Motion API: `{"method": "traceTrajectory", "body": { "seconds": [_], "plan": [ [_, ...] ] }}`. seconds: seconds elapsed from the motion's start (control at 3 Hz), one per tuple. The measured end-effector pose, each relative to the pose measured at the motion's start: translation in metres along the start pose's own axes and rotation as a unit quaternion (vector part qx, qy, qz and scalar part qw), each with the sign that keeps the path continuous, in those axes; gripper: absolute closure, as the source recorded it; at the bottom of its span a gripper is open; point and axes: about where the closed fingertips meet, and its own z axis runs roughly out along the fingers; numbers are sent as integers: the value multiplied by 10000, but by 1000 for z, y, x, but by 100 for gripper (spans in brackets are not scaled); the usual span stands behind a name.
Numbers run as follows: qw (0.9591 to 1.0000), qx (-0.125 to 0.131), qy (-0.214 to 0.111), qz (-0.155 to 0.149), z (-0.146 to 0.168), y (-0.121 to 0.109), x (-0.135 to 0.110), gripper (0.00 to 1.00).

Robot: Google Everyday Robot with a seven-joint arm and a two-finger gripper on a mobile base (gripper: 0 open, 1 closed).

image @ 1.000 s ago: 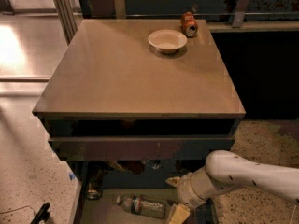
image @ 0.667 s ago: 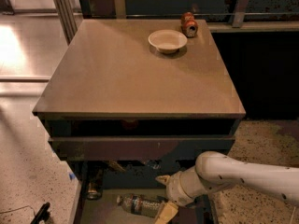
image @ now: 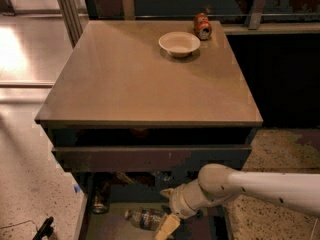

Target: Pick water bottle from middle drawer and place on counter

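Note:
The robot's gripper needs to next go to the middle of the water bottle's body (image: 148,220) and close there, leaving the bottle's cap end sticking out.
The water bottle (image: 144,218) lies on its side on the pale floor of the open middle drawer (image: 107,229), at the bottom of the camera view, its cap pointing left. My gripper (image: 165,226) hangs low over the drawer just right of the bottle, one pale finger (image: 168,227) reaching down next to the bottle's right end. The white arm comes in from the right edge. The tan counter (image: 140,79) fills the middle of the view above the drawers.
A white bowl (image: 179,43) and a tipped red soda can (image: 202,26) sit at the counter's far right. A dark can (image: 100,204) stands at the drawer's left. Another drawer front (image: 150,157) juts out above. Speckled floor lies on both sides.
The arm has shifted a little left and down, keeping the gripper at the bottle's right end. The bottle has stayed put.

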Motion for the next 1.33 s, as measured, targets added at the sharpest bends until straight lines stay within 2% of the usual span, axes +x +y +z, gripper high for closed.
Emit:
{"method": "traceTrajectory", "body": {
  "seconds": [0.33,0.67,1.0,1.33],
  "plan": [
    [9998,116,158,54,7,-2,3,0],
    [9988,414,253,46,11,-4,2,0],
    [9988,423,254,73,14,-4,3,0],
    [9984,429,281,231,38,-6,9,0]
  ]
}}
